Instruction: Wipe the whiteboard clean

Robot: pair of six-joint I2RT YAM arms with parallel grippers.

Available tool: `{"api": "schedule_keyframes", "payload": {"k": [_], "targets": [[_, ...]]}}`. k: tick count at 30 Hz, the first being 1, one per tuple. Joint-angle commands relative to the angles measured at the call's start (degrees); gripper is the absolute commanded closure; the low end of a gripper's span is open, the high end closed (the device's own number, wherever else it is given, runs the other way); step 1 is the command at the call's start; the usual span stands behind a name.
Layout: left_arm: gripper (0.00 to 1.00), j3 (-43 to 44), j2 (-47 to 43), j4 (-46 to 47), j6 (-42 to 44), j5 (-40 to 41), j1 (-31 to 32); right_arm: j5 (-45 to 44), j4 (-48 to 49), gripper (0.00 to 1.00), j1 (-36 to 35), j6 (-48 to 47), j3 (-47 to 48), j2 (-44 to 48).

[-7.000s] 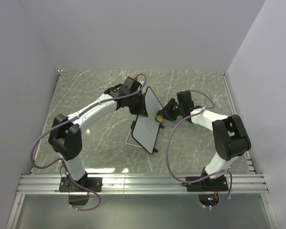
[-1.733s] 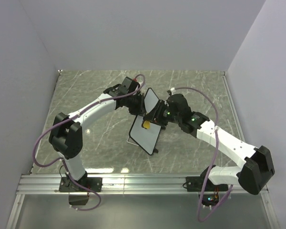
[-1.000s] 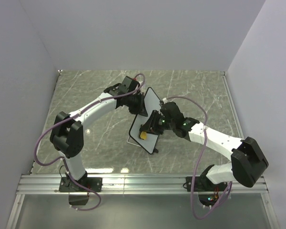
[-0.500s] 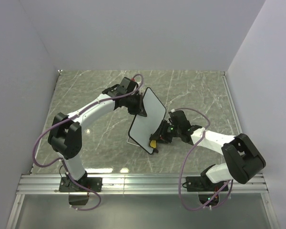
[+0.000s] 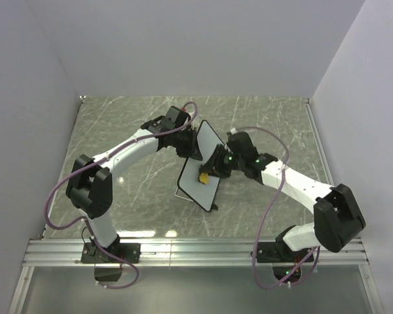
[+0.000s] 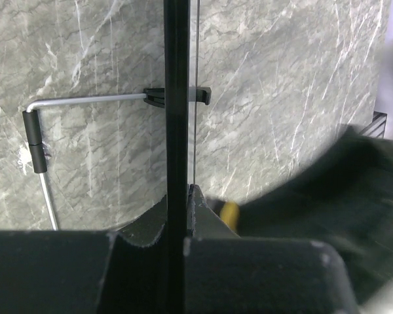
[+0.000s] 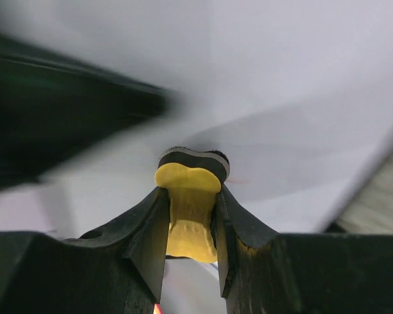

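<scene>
The yellow bone-shaped eraser will go down on the marble table [image 5: 247,191] beside the whiteboard's lower part, and I need to put it there with my right gripper.
The whiteboard [image 5: 198,171] is a white board with a thin black rim, held tilted on its edge above the table. My left gripper [image 5: 191,148] is shut on its upper rim; in the left wrist view the rim [image 6: 177,98] runs edge-on between my fingers. My right gripper [image 5: 209,171] is shut on the yellow bone-shaped eraser [image 5: 202,176], whose black felt end presses on the board's white face [image 7: 295,98]. The eraser [image 7: 191,209] sits pinched between my right fingers. A faint red mark [image 7: 239,182] shows beside the felt.
A bent metal stand wire with a black sleeve [image 6: 34,140] and a black side clip [image 6: 158,97] lie behind the board on the marble table [image 5: 268,124]. White walls close three sides. A metal rail [image 5: 196,248] runs along the near edge.
My right gripper has swept the eraser from the board's lower right edge back up onto the middle of its face. My left gripper keeps holding the board's top.
</scene>
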State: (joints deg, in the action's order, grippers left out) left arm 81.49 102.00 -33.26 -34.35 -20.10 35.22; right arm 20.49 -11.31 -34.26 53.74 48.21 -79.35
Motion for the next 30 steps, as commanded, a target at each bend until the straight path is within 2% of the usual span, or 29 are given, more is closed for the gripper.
{"api": "schedule_keyframes", "payload": {"k": [1,5,9,20,25,30], "targets": [[1.0,-7.1,10.5,-9.6,3.1,12.4,5.5,0.1,-0.7,1.0,-0.7,-0.1,8.8,-0.9],[1.0,-6.4,10.9,-10.2,3.2,12.5,5.5,0.7,-0.6,1.0,-1.0,0.3,11.6,-3.9],[1.0,-5.7,10.9,-10.5,3.5,12.3,5.5,0.7,0.7,1.0,-1.1,0.8,9.5,-5.0],[1.0,-6.3,11.2,-10.4,4.3,11.8,5.5,-1.9,4.1,1.0,-0.9,1.6,-7.5,-1.2],[1.0,-5.9,11.3,-10.6,4.7,11.7,5.5,-0.5,5.3,1.0,3.6,1.5,-13.8,0.3],[1.0,-5.5,11.6,-10.8,5.3,11.6,5.5,0.3,2.4,1.0,6.8,-0.4,-13.4,2.7]]}}
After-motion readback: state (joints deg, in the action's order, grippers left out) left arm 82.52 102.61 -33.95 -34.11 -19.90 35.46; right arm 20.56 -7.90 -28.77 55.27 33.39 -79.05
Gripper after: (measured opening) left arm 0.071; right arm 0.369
